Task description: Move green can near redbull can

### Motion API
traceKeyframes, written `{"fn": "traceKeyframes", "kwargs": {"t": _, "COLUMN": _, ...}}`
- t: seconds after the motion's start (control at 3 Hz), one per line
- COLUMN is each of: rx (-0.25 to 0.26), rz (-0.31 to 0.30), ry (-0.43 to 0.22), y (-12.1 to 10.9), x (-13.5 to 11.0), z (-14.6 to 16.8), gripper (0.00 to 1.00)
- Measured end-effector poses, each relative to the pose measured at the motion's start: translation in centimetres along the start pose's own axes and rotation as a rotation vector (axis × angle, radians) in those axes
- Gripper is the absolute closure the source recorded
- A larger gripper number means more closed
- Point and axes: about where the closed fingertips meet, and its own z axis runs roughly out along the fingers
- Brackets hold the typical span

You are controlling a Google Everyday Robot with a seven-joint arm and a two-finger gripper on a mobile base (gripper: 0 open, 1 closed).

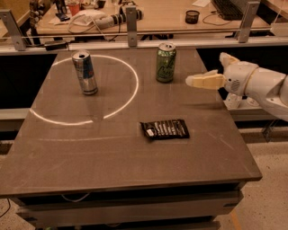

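I should close my gripper around the middle of the green can [165,66], because this can should move near the redbull can.
The green can [165,63] stands upright at the back of the dark table [112,152], right of centre. The redbull can [85,72], slim and blue-and-silver, stands upright at the back left, inside a white ring of light. My gripper [205,72] reaches in from the right edge of the table, to the right of the green can and a short gap away from it. It is open and holds nothing.
A black snack packet [164,129] lies flat near the table's middle, in front of the green can. A rail with metal posts [131,24] runs behind the table, and a cluttered desk [157,13] stands beyond it. The table top ends at its right edge, with the floor below it.
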Motion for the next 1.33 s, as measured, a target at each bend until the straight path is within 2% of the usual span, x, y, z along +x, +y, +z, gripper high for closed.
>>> {"fn": "traceKeyframes", "kwargs": {"t": 0.67, "rx": -0.099, "rz": -0.004, "ry": -0.026, "y": -0.9, "x": 1.6, "z": 7.2, "gripper": 0.0}}
{"fn": "traceKeyframes", "kwargs": {"t": 1.0, "rx": -0.156, "rz": -0.009, "ry": -0.029, "y": -0.4, "x": 1.8, "z": 9.9, "gripper": 0.0}}
{"fn": "traceKeyframes", "kwargs": {"t": 1.33, "rx": -0.227, "rz": -0.01, "ry": -0.007, "y": 1.2, "x": 1.8, "z": 11.7, "gripper": 0.0}}
